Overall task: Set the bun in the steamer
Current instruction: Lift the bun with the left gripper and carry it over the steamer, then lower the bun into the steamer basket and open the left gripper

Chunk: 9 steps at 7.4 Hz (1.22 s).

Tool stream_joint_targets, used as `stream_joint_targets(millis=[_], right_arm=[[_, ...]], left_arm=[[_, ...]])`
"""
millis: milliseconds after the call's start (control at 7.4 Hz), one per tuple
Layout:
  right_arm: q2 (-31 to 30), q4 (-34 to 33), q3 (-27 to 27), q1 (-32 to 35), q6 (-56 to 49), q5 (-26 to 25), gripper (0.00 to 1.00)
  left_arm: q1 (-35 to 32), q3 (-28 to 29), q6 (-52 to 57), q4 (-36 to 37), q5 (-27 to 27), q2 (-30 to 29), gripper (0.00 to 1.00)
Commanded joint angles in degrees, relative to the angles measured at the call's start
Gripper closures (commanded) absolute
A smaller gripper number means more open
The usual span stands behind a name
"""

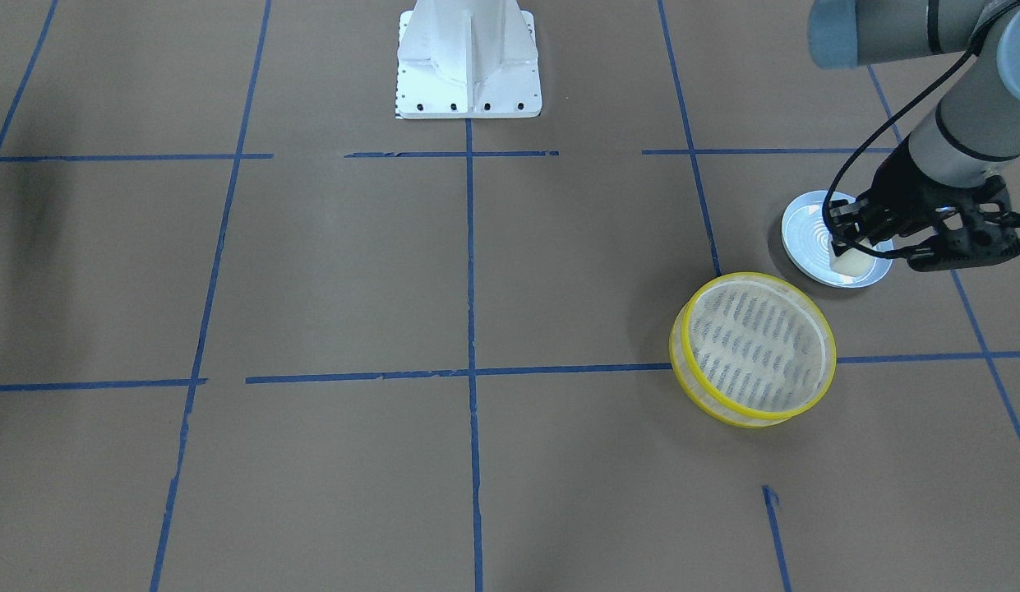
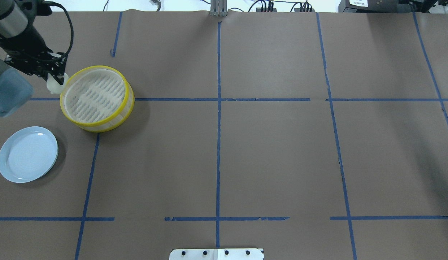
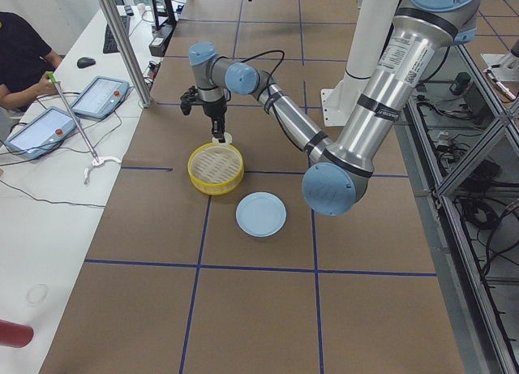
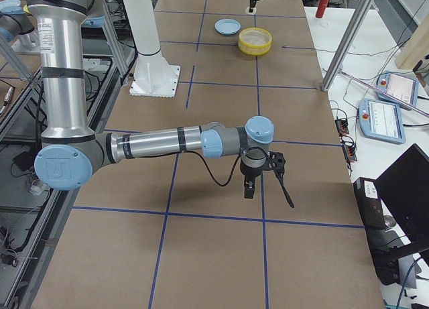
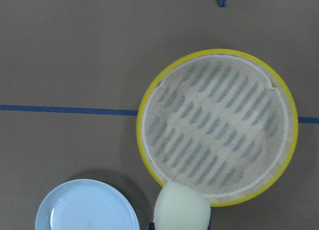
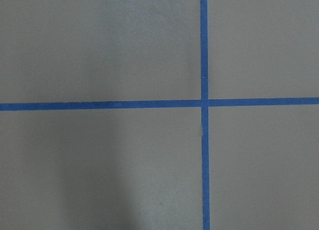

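Note:
My left gripper is going to set the bun down on the steamer's slotted bottom, just off its middle [image 1: 743,334] [image 5: 227,146] toward the white robot base. The bun still hangs high above the steamer, near its rim.
My left gripper [image 2: 56,81] is shut on the bun [image 2: 54,87], a small cream-white chunk, and holds it in the air just outside the left rim of the steamer [image 2: 96,97]. In the left wrist view the bun [image 5: 182,210] overlaps the near rim of the yellow-rimmed steamer [image 5: 218,127], whose slotted floor is empty. In the front view the bun [image 1: 851,261] hangs under the gripper [image 1: 853,245]. My right gripper [image 4: 249,188] shows in the right side view, with its tip at the top of the left side view, low over bare table far from the steamer; I cannot tell whether it is open or shut.
An empty pale blue plate [image 2: 27,154] lies on the table near the steamer on my side, also in the left wrist view [image 5: 87,207]. The white robot base [image 1: 468,62] stands at the table's middle edge. Blue tape lines cross the brown table.

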Motion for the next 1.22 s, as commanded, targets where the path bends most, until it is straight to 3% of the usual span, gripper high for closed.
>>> stream_joint_targets(millis=[0, 405, 1081], right_arm=[[0.0, 0.0, 0.0, 0.0, 0.0, 0.0, 0.0], [0.0, 0.0, 0.0, 0.0, 0.0, 0.0, 0.0], [0.09, 0.0, 0.0, 0.0, 0.0, 0.0, 0.0]], left_arm=[[3.58, 6.26, -4.15, -8.41, 0.97, -0.44, 0.69], [4.9, 14.79, -4.42, -19.14, 1.41, 0.09, 0.69], [8.42, 18.94, -11.18, -27.77, 2.73, 0.35, 0.69]])
